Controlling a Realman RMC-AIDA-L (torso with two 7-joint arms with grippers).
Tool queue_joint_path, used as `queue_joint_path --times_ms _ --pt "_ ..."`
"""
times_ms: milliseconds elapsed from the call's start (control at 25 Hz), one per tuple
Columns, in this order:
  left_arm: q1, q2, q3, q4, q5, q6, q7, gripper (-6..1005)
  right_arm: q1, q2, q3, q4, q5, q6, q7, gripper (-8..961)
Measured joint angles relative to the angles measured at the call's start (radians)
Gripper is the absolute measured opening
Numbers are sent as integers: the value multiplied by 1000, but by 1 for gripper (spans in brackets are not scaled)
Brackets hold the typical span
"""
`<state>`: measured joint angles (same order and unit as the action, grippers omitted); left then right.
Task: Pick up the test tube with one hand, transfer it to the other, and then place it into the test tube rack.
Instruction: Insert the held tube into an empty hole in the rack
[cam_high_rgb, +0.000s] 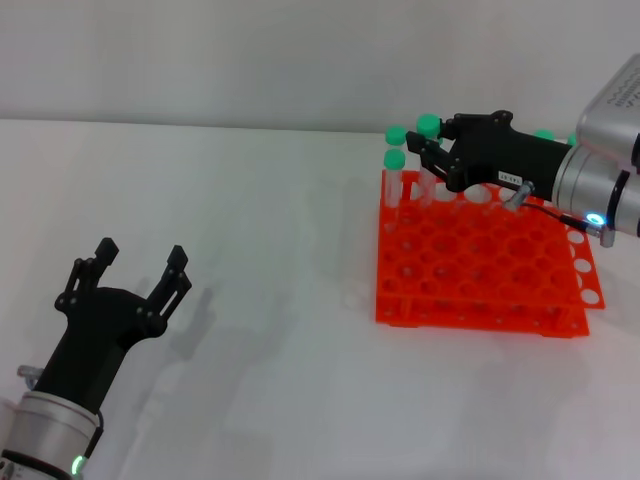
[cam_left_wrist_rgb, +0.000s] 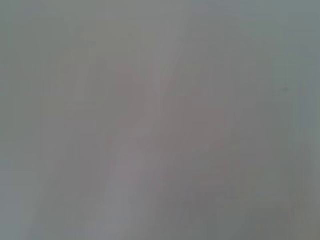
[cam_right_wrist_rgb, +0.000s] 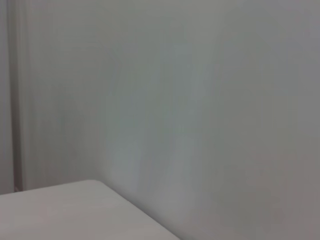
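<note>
Next, I release the green-capped test tube with my right gripper in the rack hole (cam_high_rgb: 431, 208) beside the nearer corner tube. That held tube is upright at the rack's holes now.
The orange-red test tube rack (cam_high_rgb: 470, 270) stands on the white table at the right. My right gripper (cam_high_rgb: 425, 150) reaches over the rack's back left corner and is shut on a green-capped test tube (cam_high_rgb: 428, 126), held upright with its lower end at the rack's holes. Two more green-capped tubes (cam_high_rgb: 395, 160) stand in the rack's back left corner beside it. My left gripper (cam_high_rgb: 140, 265) is at the lower left above the bare table, open and empty, far from the rack. Neither wrist view shows a tube or fingers.
More green caps (cam_high_rgb: 545, 134) show behind my right arm at the rack's back edge. The white table (cam_high_rgb: 260, 220) runs between the two arms. The right wrist view shows only a table corner (cam_right_wrist_rgb: 75, 210) and a pale wall.
</note>
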<state>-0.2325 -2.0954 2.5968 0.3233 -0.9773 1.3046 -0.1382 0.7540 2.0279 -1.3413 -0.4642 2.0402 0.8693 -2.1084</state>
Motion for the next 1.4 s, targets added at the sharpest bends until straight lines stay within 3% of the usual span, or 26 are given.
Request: queue_joint_path --times_ms 920,1160,1320,1400 --pt "-31 0 -4 -7 -17 -11 -5 867 18 0 -87 49 40 -151 56 258" --pt "-38 0 -4 -7 -25 -13 -4 866 -5 -1 -90 35 40 -142 74 478" --pt "-47 0 -4 -7 -29 -15 -5 866 -85 -12 -76 -9 40 -73 93 657" --pt "-51 1 -4 -10 -29 -15 -4 867 -127 -15 -57 -28 40 -31 95 698"
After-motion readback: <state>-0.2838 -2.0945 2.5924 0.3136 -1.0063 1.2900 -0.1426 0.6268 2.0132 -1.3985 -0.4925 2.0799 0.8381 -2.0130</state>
